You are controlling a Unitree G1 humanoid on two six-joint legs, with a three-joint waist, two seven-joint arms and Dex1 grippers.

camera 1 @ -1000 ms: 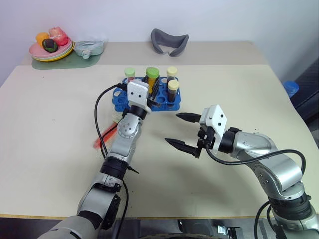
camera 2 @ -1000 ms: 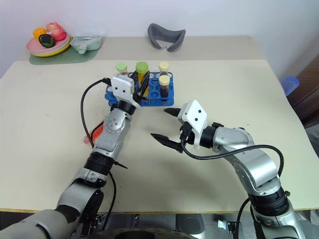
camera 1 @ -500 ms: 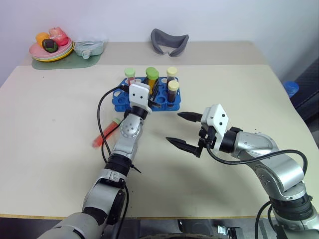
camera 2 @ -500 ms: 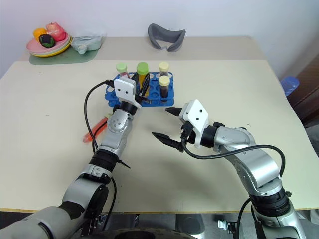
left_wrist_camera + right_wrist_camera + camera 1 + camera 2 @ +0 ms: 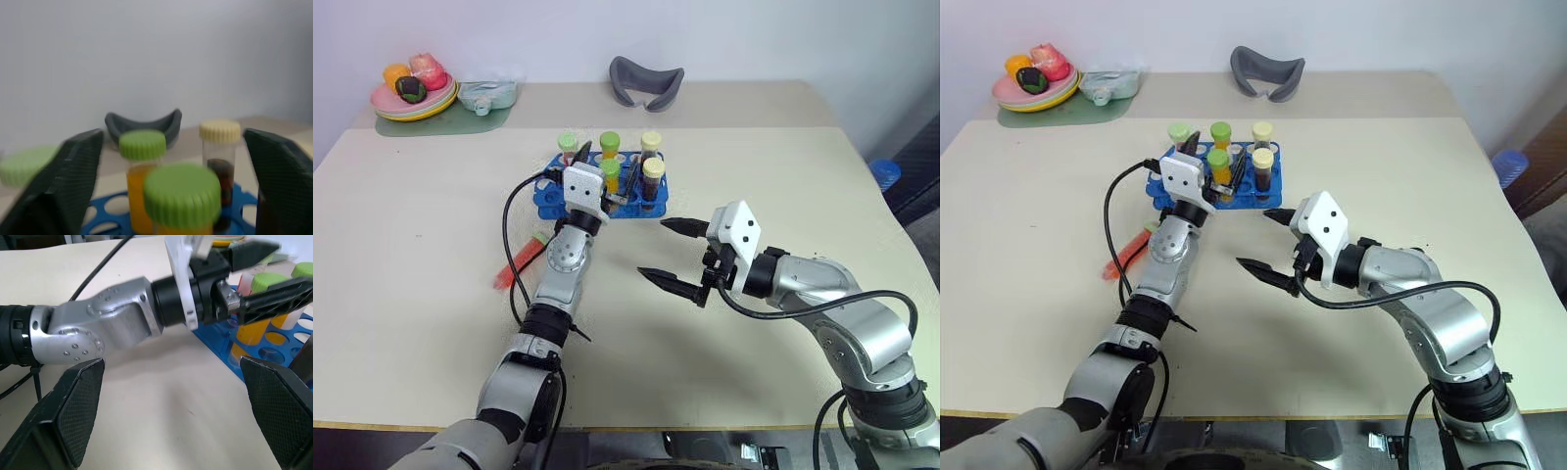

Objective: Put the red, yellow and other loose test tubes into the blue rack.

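I will move my left gripper to the red tube lying on the table next and grab the tube's upper body [image 5: 530, 251], just below its green cap.
The blue rack [image 5: 548, 199] stands mid-table with several capped tubes upright in it. One is a yellow tube with a green cap [image 5: 611, 172] in the front row, standing free. My left gripper [image 5: 604, 167] is open, one finger on each side of that tube. In the left wrist view the same green cap [image 5: 182, 195] sits between my spread fingers [image 5: 66, 178]. A red tube [image 5: 517, 263] lies flat on the table left of my left arm. My right gripper [image 5: 653, 249] hovers open and empty in front of the rack, to its right.
At the back left a plate of fruit [image 5: 386, 101] rests on a green mat, with a clear container [image 5: 487, 95] beside it. A grey curved object [image 5: 646, 79] lies at the back centre. A blue item [image 5: 884, 173] shows past the table's right edge.
My left gripper has opened and let go of the yellow tube, which now sits lower in the rack. The right arm has stayed still.
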